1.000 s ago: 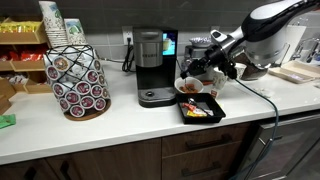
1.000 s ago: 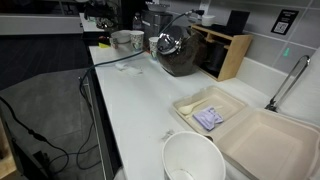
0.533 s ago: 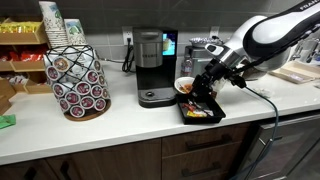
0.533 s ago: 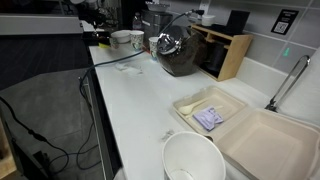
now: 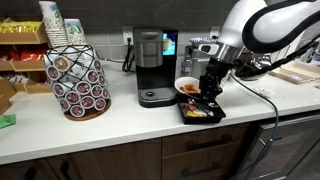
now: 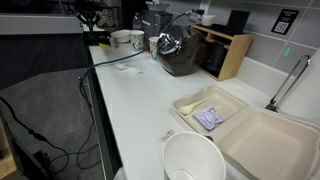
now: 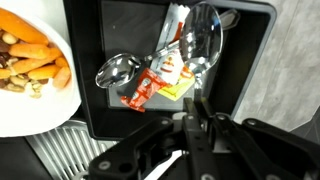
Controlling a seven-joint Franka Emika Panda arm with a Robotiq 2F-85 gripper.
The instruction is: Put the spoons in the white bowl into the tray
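Next, my gripper releases the shiny spoon, now held at the tray's near part, across the yellow sauce packet in the black tray (image 5: pixel 197 112) (image 7: pixel 190 94).
The black tray (image 5: pixel 201 112) lies on the counter in front of the white bowl (image 5: pixel 187 87). In the wrist view the tray (image 7: pixel 130 25) holds one silver spoon (image 7: pixel 118 70) (image 7: pixel 205 40), and red and yellow sauce packets (image 7: pixel 160 75). The bowl (image 7: pixel 25 105) is at the left with orange and dark food pieces in it. My gripper (image 7: pixel 190 100) hangs just above the tray's near part, its fingers pressed together on a thin silver spoon handle (image 7: pixel 165 165). In an exterior view the gripper (image 5: pixel 210 92) points down over the tray.
A coffee machine (image 5: pixel 150 65) stands next to the bowl, and a pod carousel (image 5: pixel 78 80) further along. A pale wooden rack stands at the far end. A foam container (image 6: pixel 240 125) and a white cup (image 6: pixel 193 160) sit near the sink.
The gripper has swung from beside the bowl to over the tray and come down toward it. The bowl and tray have not moved.
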